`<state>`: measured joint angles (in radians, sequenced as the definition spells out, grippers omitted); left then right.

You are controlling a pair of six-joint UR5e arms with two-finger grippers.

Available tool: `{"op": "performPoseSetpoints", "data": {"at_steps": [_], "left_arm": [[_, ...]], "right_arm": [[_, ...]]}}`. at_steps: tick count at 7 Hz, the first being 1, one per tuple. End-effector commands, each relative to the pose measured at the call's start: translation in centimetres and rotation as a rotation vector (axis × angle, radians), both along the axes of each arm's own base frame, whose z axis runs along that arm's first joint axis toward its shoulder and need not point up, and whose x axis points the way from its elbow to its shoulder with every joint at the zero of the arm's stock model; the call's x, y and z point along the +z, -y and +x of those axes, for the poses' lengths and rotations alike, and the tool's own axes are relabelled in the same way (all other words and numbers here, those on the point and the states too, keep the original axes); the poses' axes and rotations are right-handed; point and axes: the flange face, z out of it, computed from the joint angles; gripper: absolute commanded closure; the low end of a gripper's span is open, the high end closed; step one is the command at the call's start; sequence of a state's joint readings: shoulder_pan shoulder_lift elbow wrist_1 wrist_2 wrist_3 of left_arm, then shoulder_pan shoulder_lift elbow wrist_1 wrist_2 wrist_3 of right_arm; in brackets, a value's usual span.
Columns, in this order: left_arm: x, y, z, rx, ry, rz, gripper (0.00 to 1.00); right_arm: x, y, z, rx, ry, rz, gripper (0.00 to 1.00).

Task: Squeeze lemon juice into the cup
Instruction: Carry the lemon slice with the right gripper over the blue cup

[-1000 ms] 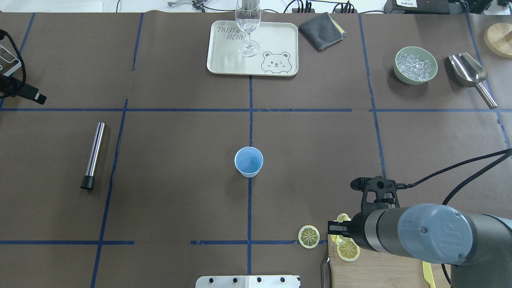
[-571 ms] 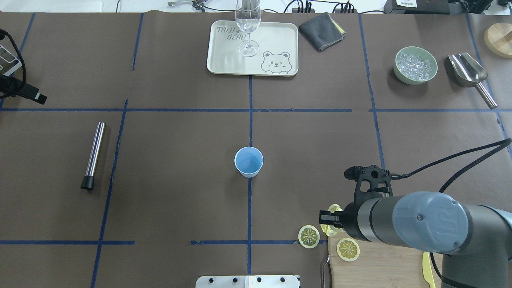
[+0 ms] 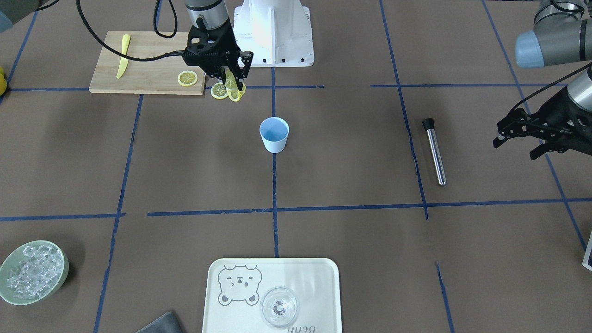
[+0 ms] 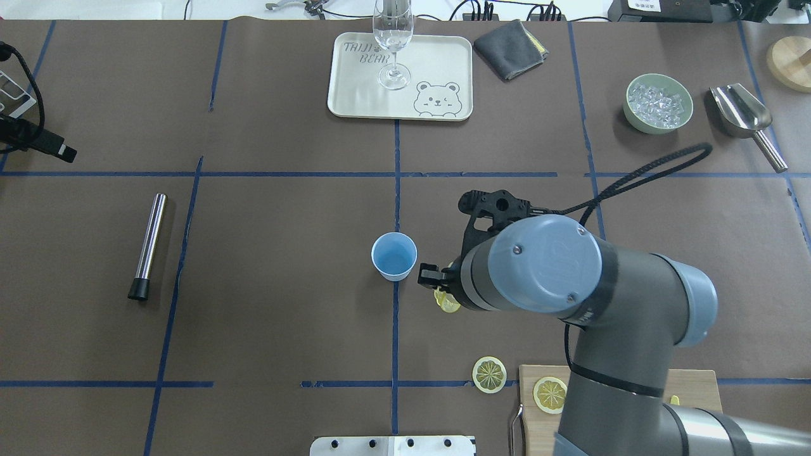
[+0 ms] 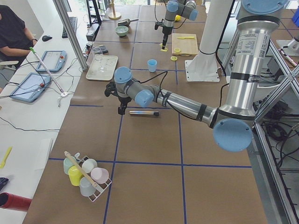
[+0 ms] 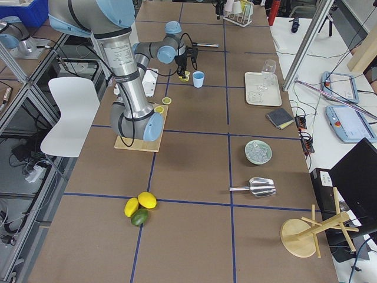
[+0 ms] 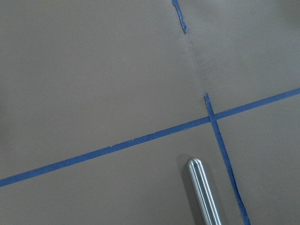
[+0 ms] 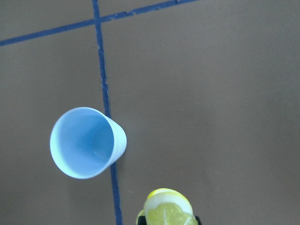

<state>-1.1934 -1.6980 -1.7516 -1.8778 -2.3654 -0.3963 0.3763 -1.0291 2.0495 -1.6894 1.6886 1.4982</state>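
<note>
My right gripper will let go of the yellow lemon slice inside the opening of the light-blue cup (image 3: 273,128) (image 8: 83,142).
The light-blue cup (image 4: 394,255) stands upright at the table's middle; it also shows in the front view (image 3: 274,134) and the right wrist view (image 8: 86,143). My right gripper (image 4: 440,288) is shut on a few yellow lemon slices together (image 4: 448,304), held above the table just right of the cup. The slice shows in the front view (image 3: 237,95) and at the bottom of the right wrist view (image 8: 168,210). My left gripper (image 3: 515,147) is open and empty, far off on the robot's left, above a steel rod (image 4: 147,246).
One lemon slice (image 4: 490,374) lies on the table, another (image 4: 550,394) on the wooden board (image 3: 148,69) with a yellow knife (image 3: 122,56). A tray (image 4: 437,63) with a clear glass (image 4: 393,38), a grey cloth (image 4: 510,47), a bowl of ice (image 4: 657,103) and a scoop (image 4: 741,114) are at the far side.
My right arm has moved from the cutting board forward and to the left, carrying the lemon slice to just beside the cup. The left arm has not moved.
</note>
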Motion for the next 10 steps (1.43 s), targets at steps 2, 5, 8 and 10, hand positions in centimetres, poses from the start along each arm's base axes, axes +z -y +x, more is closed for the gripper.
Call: {"op": "performPoseSetpoints", "data": {"at_steps": [2,5,8,10], "left_arm": [[-0.2,0.3,0.1,0.000,-0.001,0.003,0.00],[-0.2,0.4,0.0,-0.002,0.000,0.004,0.00],[-0.5,0.6,0.2,0.000,-0.003,0.008,0.00],[-0.5,0.6,0.3,0.001,-0.003,0.009,0.00]], "right_arm": [[-3.7,5.3,-3.2,0.062,0.017,0.010,0.63],[-4.1,7.3,-6.7,0.072,0.031,0.009,0.63],[-3.1,7.3,-7.1,0.062,0.011,-0.008,0.61],[-3.0,7.2,-7.5,0.054,0.010,-0.014,0.42]]}}
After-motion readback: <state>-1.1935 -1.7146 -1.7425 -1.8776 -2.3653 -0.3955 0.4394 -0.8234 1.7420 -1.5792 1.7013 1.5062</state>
